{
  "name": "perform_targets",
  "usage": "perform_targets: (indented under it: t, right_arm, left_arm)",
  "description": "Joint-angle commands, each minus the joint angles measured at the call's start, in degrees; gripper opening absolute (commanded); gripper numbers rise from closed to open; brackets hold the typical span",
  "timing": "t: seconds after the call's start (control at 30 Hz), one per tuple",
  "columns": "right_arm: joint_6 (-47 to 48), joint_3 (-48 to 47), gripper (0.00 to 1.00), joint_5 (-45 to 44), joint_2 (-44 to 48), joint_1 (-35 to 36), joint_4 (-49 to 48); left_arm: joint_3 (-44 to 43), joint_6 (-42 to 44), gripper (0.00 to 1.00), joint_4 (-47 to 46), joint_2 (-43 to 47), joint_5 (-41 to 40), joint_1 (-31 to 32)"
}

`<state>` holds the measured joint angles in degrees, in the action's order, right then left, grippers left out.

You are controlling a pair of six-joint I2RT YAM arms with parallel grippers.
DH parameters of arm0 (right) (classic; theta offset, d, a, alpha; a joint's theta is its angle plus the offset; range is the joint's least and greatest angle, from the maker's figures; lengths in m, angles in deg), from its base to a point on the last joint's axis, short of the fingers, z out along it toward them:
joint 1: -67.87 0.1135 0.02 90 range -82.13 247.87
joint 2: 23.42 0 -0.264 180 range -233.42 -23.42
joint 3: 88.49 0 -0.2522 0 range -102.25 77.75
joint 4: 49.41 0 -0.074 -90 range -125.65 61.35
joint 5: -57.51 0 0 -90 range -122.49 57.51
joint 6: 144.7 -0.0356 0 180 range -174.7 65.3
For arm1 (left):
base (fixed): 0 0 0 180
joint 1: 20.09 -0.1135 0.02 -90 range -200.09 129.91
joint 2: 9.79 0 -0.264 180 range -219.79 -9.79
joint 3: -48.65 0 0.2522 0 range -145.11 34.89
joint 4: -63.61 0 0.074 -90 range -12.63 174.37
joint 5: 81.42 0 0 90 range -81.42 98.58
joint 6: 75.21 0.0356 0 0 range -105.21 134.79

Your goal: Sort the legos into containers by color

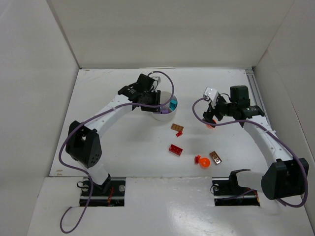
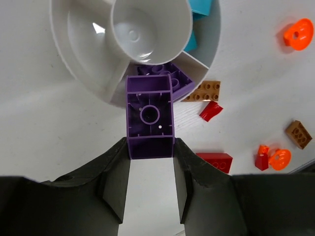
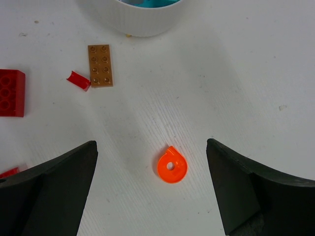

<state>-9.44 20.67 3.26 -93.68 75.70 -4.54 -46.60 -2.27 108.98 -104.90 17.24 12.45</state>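
I should next move my right gripper to the red brick's long sides (image 1: 175,150) (image 3: 12,93) and close it there, leaving the orange round piece that is below the gripper now on the table.
My left gripper (image 2: 150,147) is shut on a purple brick (image 2: 150,115) and holds it over the near rim of the white dish (image 2: 78,73). In the top view it (image 1: 152,101) is above the dish (image 1: 162,117). One wedge holds purple pieces (image 2: 178,78), another teal pieces (image 2: 202,6). My right gripper (image 3: 151,144) is open above an orange round piece (image 3: 172,164) that lies on the table between its fingers. In the top view it (image 1: 210,120) is right of the dish.
On the table lie a brown plate (image 1: 177,128), a small red curved piece (image 1: 179,133), a red brick (image 1: 175,150), an orange round piece (image 1: 204,162) with a red bit beside it, and a brown brick (image 1: 215,158). White walls enclose the table.
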Motion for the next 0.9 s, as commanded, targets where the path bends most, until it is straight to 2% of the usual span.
perform_targets:
  t: [0.0,0.3,0.47,0.63,0.87]
  right_arm:
    - [0.7,-2.1,0.96,0.5,-0.1,-0.5,-0.3]
    - [0.7,-2.1,0.96,-0.7,-0.6,-0.5,0.3]
    - [0.7,-2.6,0.96,-1.2,-1.1,-0.5,0.3]
    - [0.7,-2.6,0.96,-0.6,-2.9,-0.5,0.3]
    - [1.2,-2.6,0.96,-0.1,-3.0,-0.5,0.3]
  left_arm:
    - [-4.1,1.9,0.0,-0.2,0.9,2.5,0.5]
    - [-8.5,5.0,0.0,2.0,-1.6,-1.9,-2.6]
    - [-7.5,5.6,0.0,2.0,-1.0,1.3,-2.6]
    - [-5.3,9.0,0.0,1.3,-1.1,0.2,1.7]
    - [-12.2,9.0,0.0,5.7,-6.1,-4.3,5.4]
